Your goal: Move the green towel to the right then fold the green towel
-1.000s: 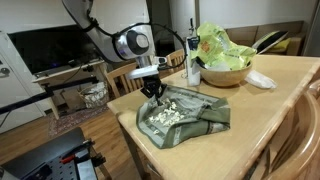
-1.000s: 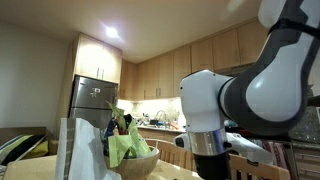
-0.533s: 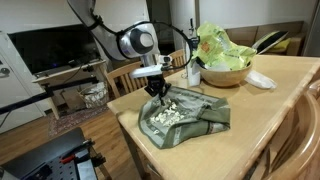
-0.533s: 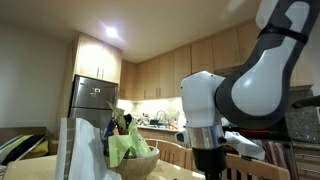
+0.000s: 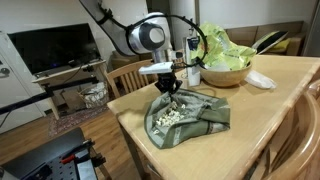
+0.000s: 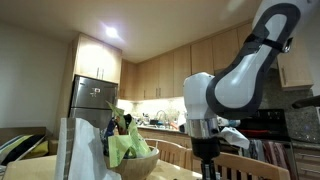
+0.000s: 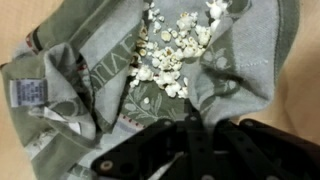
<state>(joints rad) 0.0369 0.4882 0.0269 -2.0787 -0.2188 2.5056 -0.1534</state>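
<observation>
The raised end on the green towel's edge (image 5: 216, 107) is still in my gripper, and it's too early to let go of it here. Next, my gripper should carry it across the table, then let go of it there.
The green towel (image 5: 192, 113), strewn with white popcorn, lies crumpled on the wooden table (image 5: 272, 112) in an exterior view. My gripper (image 5: 172, 88) stands over the towel's back left edge, shut on a pinch of the cloth. In the wrist view the towel (image 7: 150, 60) fills the frame, and the black fingers (image 7: 190, 122) close on a raised fold of it at the bottom. The towel's label (image 7: 30, 91) shows at the left. The towel itself is hidden in the low exterior view, where my arm (image 6: 215, 98) shows.
A wooden bowl (image 5: 224, 74) with a green plastic bag in it, a bottle (image 5: 193, 62) and a white object (image 5: 261, 79) stand behind the towel. A chair (image 5: 128, 76) stands at the table's left end, with a TV (image 5: 58, 48) beyond. The bowl (image 6: 138, 162) also shows in the low exterior view.
My gripper has moved to the right across the table, dragging the towel's left edge with it. The towel is more bunched toward the right.
</observation>
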